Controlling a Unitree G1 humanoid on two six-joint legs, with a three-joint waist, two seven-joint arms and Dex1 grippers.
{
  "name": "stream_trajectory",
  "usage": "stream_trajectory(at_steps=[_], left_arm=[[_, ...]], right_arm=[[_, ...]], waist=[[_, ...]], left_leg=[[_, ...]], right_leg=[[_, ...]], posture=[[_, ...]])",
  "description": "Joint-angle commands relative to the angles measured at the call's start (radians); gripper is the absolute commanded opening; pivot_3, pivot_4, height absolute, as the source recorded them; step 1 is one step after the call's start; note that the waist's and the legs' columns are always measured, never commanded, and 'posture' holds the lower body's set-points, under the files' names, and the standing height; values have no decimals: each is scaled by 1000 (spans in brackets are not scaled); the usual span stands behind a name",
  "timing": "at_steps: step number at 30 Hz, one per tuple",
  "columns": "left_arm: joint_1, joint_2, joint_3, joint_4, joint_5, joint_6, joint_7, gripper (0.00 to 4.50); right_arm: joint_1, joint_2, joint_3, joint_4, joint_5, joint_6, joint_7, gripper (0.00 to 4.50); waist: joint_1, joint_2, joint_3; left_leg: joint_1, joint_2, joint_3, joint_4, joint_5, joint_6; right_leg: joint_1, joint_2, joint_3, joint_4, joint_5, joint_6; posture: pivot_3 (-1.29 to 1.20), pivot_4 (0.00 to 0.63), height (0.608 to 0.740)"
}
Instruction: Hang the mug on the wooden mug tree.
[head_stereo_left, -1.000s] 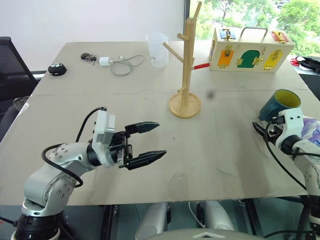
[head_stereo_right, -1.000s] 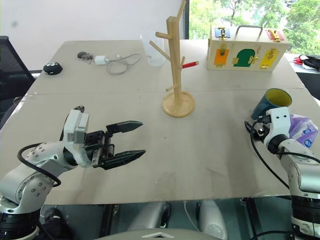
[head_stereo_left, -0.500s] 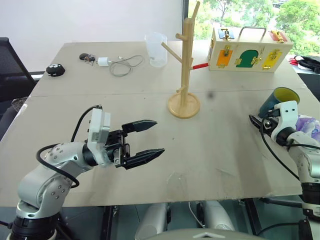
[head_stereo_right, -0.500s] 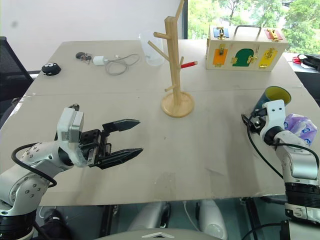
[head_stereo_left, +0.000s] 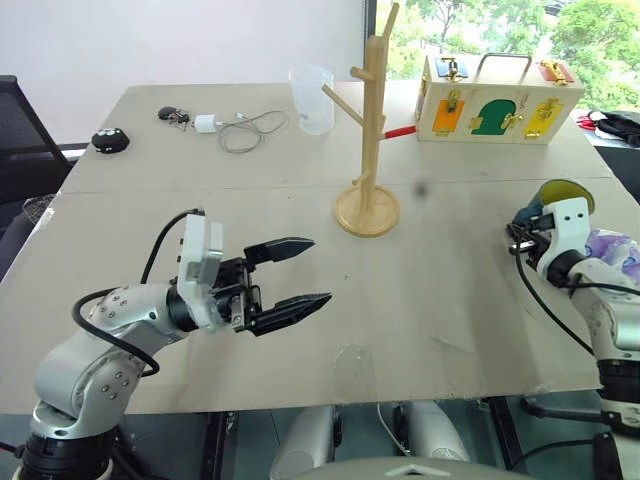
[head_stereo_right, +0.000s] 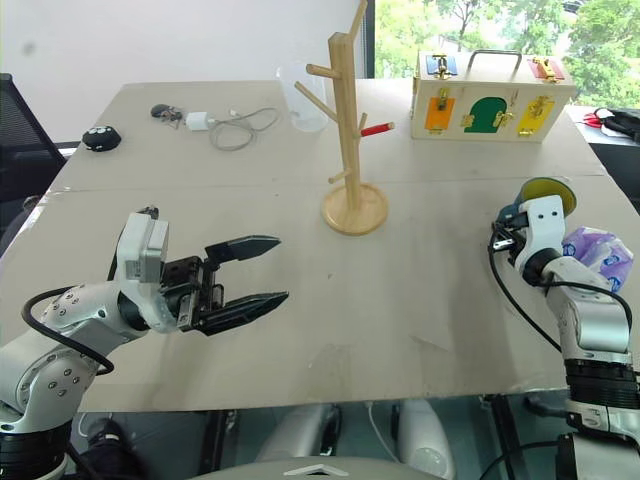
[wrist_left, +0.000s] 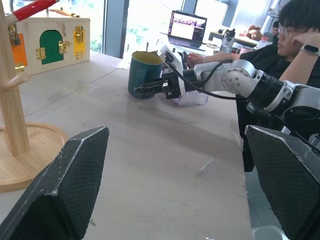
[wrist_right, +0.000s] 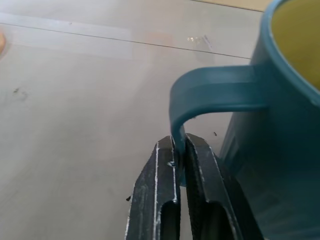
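I will use my right gripper to hang and let go of the teal-blue mug on the red-tipped peg of the wooden mug tree (head_stereo_left: 405, 131).
The teal-blue mug (wrist_left: 144, 74) with a yellow inside stands upright near the table's right edge, and from my head my right wrist hides most of the mug (head_stereo_left: 562, 190). My right gripper (wrist_right: 178, 146) is shut on the lower end of the mug's handle (wrist_right: 210, 92). The wooden mug tree (head_stereo_left: 372, 110) stands at the table's middle on its round base (head_stereo_left: 367, 212), well left of the mug. My left gripper (head_stereo_left: 320, 270) hovers open over the near left of the table, pointing right, with nothing between its fingers.
A clear measuring cup (head_stereo_left: 313, 98) stands behind the mug tree. A wooden latch box (head_stereo_left: 500, 100) sits at the back right. A charger cable (head_stereo_left: 245, 128), keys (head_stereo_left: 177, 115) and a black object (head_stereo_left: 111, 140) lie at the back left. A purple packet (head_stereo_left: 612, 248) lies beside my right arm. A person (wrist_left: 295, 35) sits past the right edge.
My right gripper has moved in on the mug's handle and shut on it, and the wrist now covers more of the mug. The left arm has stayed put.
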Motion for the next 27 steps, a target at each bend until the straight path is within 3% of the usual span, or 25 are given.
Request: stream_trajectory(at_steps=[1,4,12,17,27], left_arm=[[1,8,20,-35,-17,-6,1,4500],[9,2,28,-32,-19,-10,6,4500],[81,-43,73,-21,-23,-44,26,4500],[147,-66,117,-49,-32,-62,41,4500],[249,-102,168,-135,-35,-88,113,4500]], right_arm=[[-36,-22,2,-99,27,12,40,20],[-82,-43,26,-156,41,51,71,20],[-423,-131,212,-232,77,282,212,20],[-601,-114,307,-189,91,384,271,20],[-691,-72,386,-146,60,389,314,20]], waist=[[0,0,0],[-1,1,0],[-3,2,1],[1,2,1],[0,1,1]], left_leg=[[0,0,0,0,0,0],[0,0,0,0,0,0],[-1,1,-1,0,0,0],[-5,0,-1,0,0,0],[-5,-1,-2,0,0,0]], right_leg=[[0,0,0,0,0,0],[0,0,0,0,0,0],[-2,0,0,-1,0,0],[-5,-2,0,-2,0,0],[-5,-3,0,-1,0,0]], posture=[[0,150,740],[0,150,740],[0,150,740],[0,150,740],[0,150,740]])
